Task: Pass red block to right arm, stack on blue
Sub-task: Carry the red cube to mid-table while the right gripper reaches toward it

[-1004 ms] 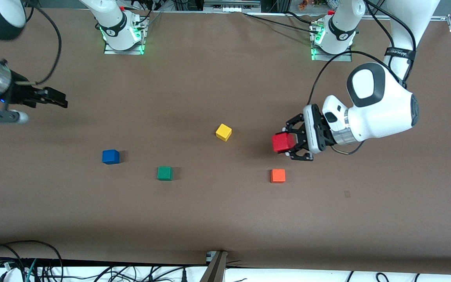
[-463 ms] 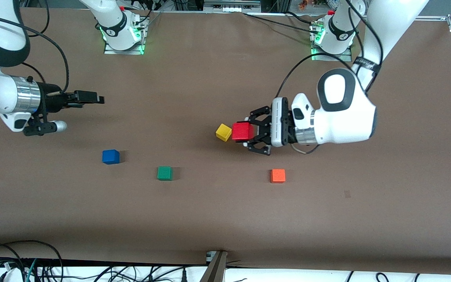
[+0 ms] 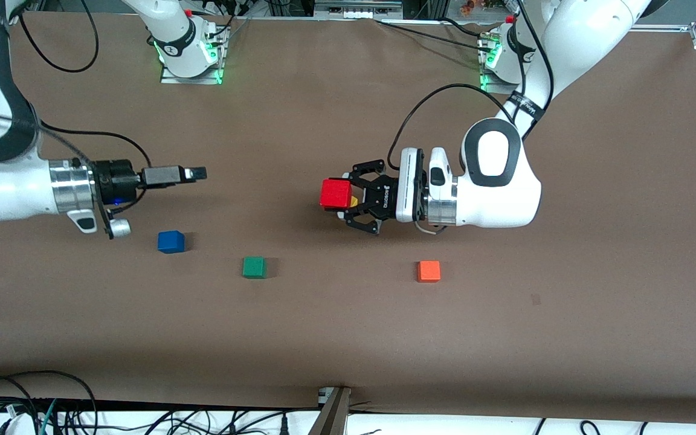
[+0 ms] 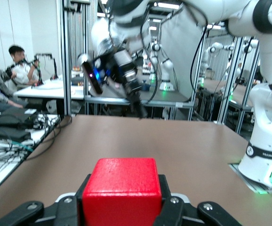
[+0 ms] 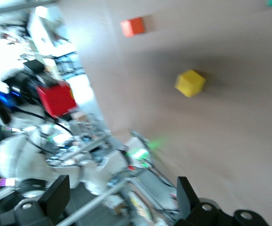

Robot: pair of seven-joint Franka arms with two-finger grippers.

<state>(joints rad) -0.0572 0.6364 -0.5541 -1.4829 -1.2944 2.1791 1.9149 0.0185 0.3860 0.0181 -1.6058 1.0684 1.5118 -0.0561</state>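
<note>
My right gripper needs to move to the red block next and close on its loose end (image 3: 328, 193) (image 5: 62, 100), which pokes out from the fingers of my left gripper.
My left gripper (image 3: 337, 196) is shut on the red block (image 3: 335, 194) and holds it in the air, lying level, over the yellow cube (image 3: 353, 201), which it mostly hides. In the left wrist view the red block (image 4: 122, 190) fills the space between the jaws of the left gripper (image 4: 122, 200). My right gripper (image 3: 196, 174) is open and empty, lying level above the table and pointing at the red block, with a wide gap between them. The right wrist view shows the right gripper (image 5: 119, 190) and the red block (image 5: 56, 99) farther off. The blue cube (image 3: 171, 241) sits on the table near the right gripper.
A green cube (image 3: 254, 267) and an orange cube (image 3: 428, 271) sit on the brown table (image 3: 348, 338), nearer the front camera than the grippers. The yellow cube (image 5: 190, 83) and the orange cube (image 5: 132, 27) also show in the right wrist view. The arm bases stand along the farthest edge.
My left gripper has carried the red block toward the right arm's end, to over the yellow cube. My right gripper has moved in toward the middle of the table, facing it.
</note>
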